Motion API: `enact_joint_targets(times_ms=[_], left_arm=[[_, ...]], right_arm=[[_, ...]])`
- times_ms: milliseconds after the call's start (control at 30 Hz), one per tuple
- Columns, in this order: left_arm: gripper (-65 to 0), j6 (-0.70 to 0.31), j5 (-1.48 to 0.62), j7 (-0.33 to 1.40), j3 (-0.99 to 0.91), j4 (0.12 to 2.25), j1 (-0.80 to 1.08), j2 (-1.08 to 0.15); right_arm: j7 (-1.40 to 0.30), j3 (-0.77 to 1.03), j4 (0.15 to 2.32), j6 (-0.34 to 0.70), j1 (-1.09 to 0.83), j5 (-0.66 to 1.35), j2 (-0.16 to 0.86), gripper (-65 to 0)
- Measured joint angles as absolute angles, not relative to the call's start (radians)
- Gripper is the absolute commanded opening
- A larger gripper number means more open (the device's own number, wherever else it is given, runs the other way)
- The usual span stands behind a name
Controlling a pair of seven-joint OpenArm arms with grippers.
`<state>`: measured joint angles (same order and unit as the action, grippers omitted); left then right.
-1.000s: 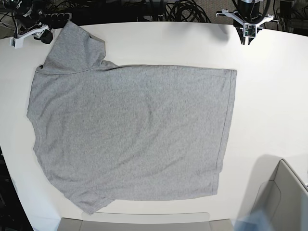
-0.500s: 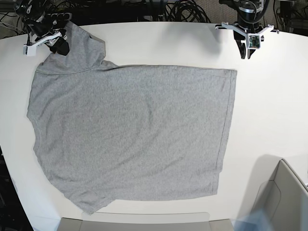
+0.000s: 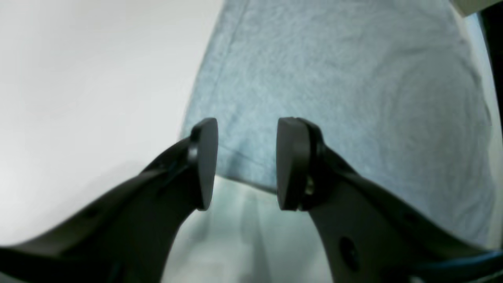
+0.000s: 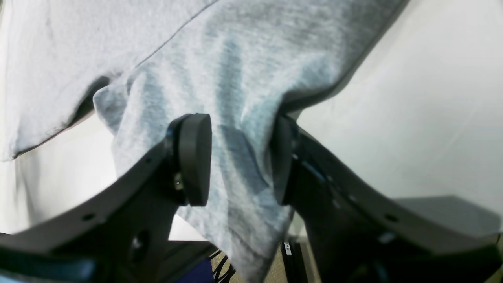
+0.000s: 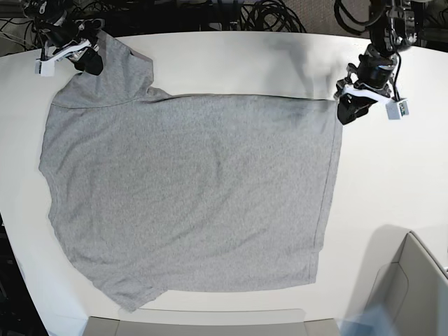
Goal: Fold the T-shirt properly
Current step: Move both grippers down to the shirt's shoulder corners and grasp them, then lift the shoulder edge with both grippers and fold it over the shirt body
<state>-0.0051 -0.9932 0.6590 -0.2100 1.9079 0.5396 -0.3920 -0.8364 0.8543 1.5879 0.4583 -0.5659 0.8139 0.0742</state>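
Next, I close my left gripper on the T-shirt's near edge (image 5: 318, 102) (image 3: 257, 175), just inward from the hem corner, so that the corner sticks out beside the fingers.
The heather-grey T-shirt (image 5: 189, 189) lies spread flat on the white table (image 5: 392, 175), plain side up, with its hem to the left and its sleeves to the right. My left gripper (image 5: 346, 112) is at the near left hem corner. In the left wrist view its jaws stand open (image 3: 245, 161), and the shirt's corner (image 3: 334, 78) shows just beyond and between the fingertips. My right gripper (image 5: 89, 63) is at the near right sleeve. In the right wrist view it is open (image 4: 239, 161), with sleeve cloth (image 4: 255, 59) bunched between the parted pads and draped over one finger.
A grey box (image 5: 413, 294) stands at the far left corner of the table. A flat grey piece (image 5: 196, 325) lies along the far edge. Black cables (image 5: 266, 14) run just off the near edge.
My left arm came down from the near edge to the hem corner and its jaws spread wider. My right gripper moved onto the near sleeve, and the cloth now sits between its pads.
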Motion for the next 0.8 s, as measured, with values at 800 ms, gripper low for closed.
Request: enact_joint_targets(times_ms=[800], left_arm=[[-36.6, -0.207, -1.049, 0.697, -0.181, 1.507, 0.356, -0.354]], right_arm=[[-0.831, 0.856, 1.589, 0.461, -0.566, 0.816, 0.046, -39.6]])
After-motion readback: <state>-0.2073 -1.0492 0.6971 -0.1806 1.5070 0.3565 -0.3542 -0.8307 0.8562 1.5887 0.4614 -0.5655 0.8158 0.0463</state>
